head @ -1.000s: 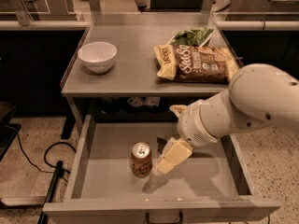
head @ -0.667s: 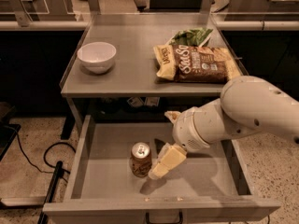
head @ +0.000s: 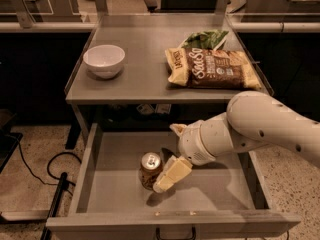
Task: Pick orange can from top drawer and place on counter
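Note:
The upper body [head: 150, 171] of the orange can, just under the can's silver top, is the next place my gripper will close on.
The orange can [head: 149, 170] stands upright in the open top drawer [head: 100, 184], left of its middle; its silver top with the pull tab faces up. My gripper [head: 169, 175] reaches down into the drawer from the right and sits right against the can's right side, low over the drawer floor. The white arm [head: 260, 129] comes in from the right edge. The counter [head: 140, 69] is the grey table top above the drawer.
On the counter a white bowl [head: 104, 60] sits at the left and a brown chip bag [head: 212, 68] with a green bag [head: 205, 38] behind it lies at the right. A black cable [head: 50, 169] lies on the floor to the left of the drawer.
The arm and gripper have moved left and down in the drawer, closing in on the can's right side. The can has not moved.

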Tool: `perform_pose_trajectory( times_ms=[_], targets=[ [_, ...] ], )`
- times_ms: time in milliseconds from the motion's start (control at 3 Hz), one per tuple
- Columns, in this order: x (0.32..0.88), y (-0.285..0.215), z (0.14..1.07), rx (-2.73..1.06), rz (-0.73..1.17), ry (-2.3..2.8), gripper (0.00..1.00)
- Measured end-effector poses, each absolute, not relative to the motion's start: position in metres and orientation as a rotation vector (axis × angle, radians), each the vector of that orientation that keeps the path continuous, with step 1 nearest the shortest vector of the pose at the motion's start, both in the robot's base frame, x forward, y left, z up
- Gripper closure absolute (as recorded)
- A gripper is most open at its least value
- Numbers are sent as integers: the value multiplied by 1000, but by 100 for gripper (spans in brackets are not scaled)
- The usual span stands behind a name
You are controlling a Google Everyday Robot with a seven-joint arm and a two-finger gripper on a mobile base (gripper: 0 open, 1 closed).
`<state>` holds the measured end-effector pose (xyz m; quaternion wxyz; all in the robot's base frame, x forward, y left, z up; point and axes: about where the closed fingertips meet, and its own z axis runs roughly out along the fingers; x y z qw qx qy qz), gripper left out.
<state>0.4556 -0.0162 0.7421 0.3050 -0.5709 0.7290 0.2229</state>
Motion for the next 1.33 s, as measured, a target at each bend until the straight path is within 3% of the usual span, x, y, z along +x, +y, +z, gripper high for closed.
perform_pose_trajectory(
  times_ms=[1333],
  targets=[
    [465, 3, 693, -1500, 694, 1939, 0]
  ],
)
